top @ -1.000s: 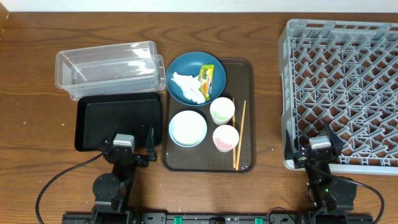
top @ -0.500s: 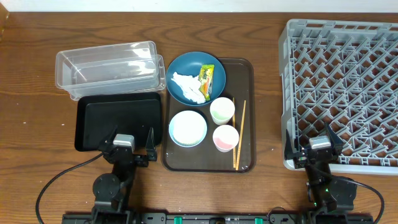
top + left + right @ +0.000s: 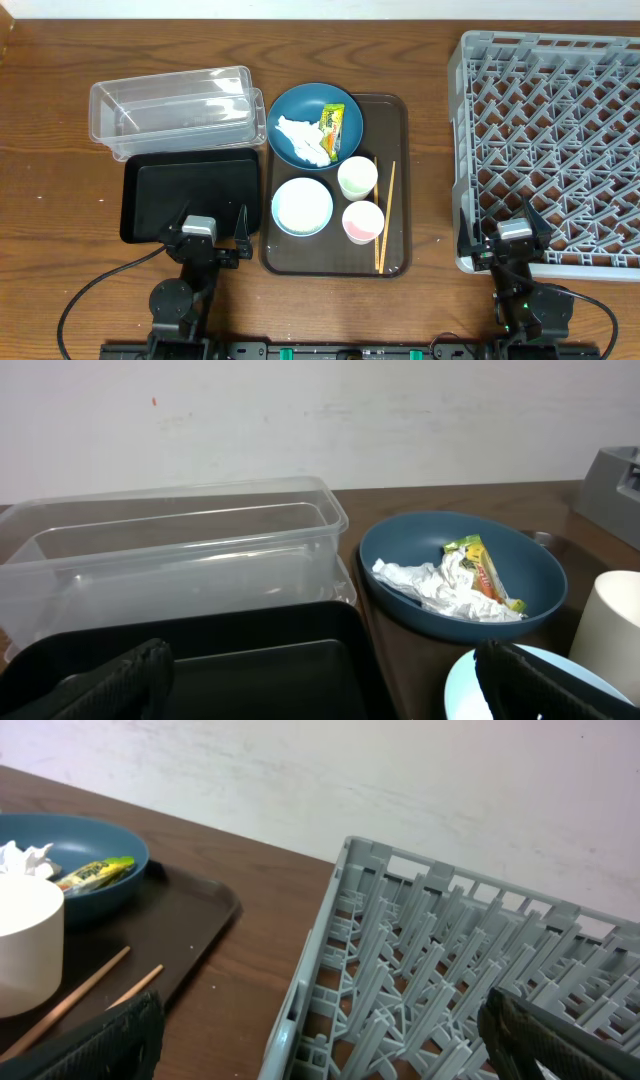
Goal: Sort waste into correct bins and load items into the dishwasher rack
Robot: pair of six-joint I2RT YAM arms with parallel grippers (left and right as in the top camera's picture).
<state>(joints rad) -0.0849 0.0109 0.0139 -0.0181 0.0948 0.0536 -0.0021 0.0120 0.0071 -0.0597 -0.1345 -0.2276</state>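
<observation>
The robot's left gripper will close on the rim of the pink cup [image 3: 345, 216], on the side that faces the white bowl.
The blue bowl-plate [image 3: 313, 124] holds crumpled white tissue [image 3: 304, 139] and a yellow-green wrapper [image 3: 331, 127]; both also show in the left wrist view [image 3: 445, 584]. The white bowl [image 3: 301, 206], pale green cup [image 3: 357, 178], pink cup [image 3: 362, 221] and two chopsticks [image 3: 384, 216] lie on the brown tray. The clear tub [image 3: 172, 101] and black tray [image 3: 188, 196] sit at left. The grey rack [image 3: 548, 140] is at right. My left gripper [image 3: 208, 238] is open and empty at the black tray's near edge. My right gripper [image 3: 503, 240] is open and empty at the rack's near-left corner.
The brown serving tray [image 3: 390, 258] lies in the middle of the wooden table. A white wall runs behind the table. The rack's edge [image 3: 330, 930] is close in front of my right gripper.
</observation>
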